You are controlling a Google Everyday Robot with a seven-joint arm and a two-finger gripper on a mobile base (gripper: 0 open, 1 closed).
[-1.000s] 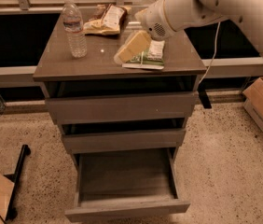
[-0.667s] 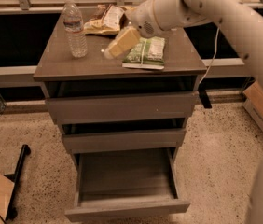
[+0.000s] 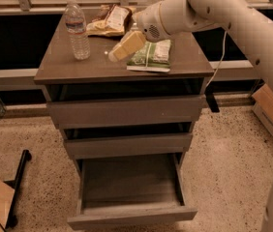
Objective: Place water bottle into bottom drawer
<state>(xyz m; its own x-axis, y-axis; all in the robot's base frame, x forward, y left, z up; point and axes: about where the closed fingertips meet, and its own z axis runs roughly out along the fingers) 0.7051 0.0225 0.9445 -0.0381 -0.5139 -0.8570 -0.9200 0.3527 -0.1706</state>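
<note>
Next, the robot's gripper needs to go to the water bottle and close around the middle of its ribbed body [image 3: 78,29], well below the bottle's white cap.
The water bottle [image 3: 77,30] stands upright at the back left of the cabinet top [image 3: 78,66], clear and ribbed with a white cap. The bottom drawer [image 3: 129,187] is pulled open and nothing shows inside it. The two drawers above it are partly open. My gripper [image 3: 116,55] hangs just above the middle of the cabinet top, pointing down and to the left. It is a short way to the right of the bottle and apart from it. It holds nothing that I can see.
A green packet [image 3: 152,55] lies on the cabinet top under my wrist. A chip bag [image 3: 111,21] lies at the back. A cardboard box [image 3: 272,115] is on the floor at right, and a black stand [image 3: 18,182] at lower left.
My gripper has moved left across the cabinet top, from over the green packet towards the water bottle. The bottle and drawers have not moved.
</note>
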